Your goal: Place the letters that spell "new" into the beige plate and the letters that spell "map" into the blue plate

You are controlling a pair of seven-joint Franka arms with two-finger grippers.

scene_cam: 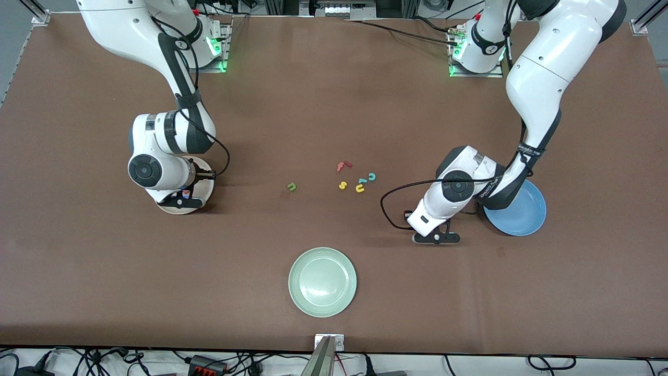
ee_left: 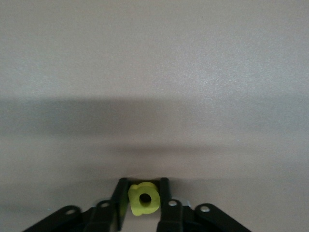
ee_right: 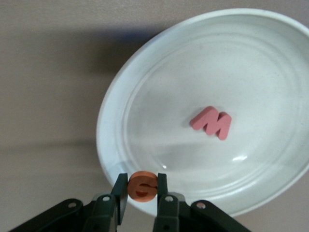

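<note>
Next, I open my left gripper and let go of the yellow a near the middle of the blue plate [scene_cam: 520, 203].
My right gripper [ee_right: 141, 180] is shut on the orange e [ee_right: 142, 186] and hangs over the rim of the beige plate [ee_right: 145, 96]. The pinkish-red w [ee_right: 211, 123] lies in that plate. In the front view the right gripper [scene_cam: 182, 201] covers most of the beige plate [scene_cam: 204, 194]. My left gripper [ee_left: 143, 187] is shut on the yellow a [ee_left: 144, 199], low over bare table. It [scene_cam: 436, 238] is beside the blue plate [scene_cam: 522, 216], which the left arm partly hides. The green n [scene_cam: 291, 186] lies alone mid-table.
A cluster lies mid-table: red f [scene_cam: 343, 166], yellow s [scene_cam: 342, 185], yellow u [scene_cam: 360, 188], teal c [scene_cam: 371, 177] and another small teal letter [scene_cam: 362, 180]. A pale green plate [scene_cam: 322, 282] sits nearer the front camera. A black cable [scene_cam: 389, 209] loops beside the left gripper.
</note>
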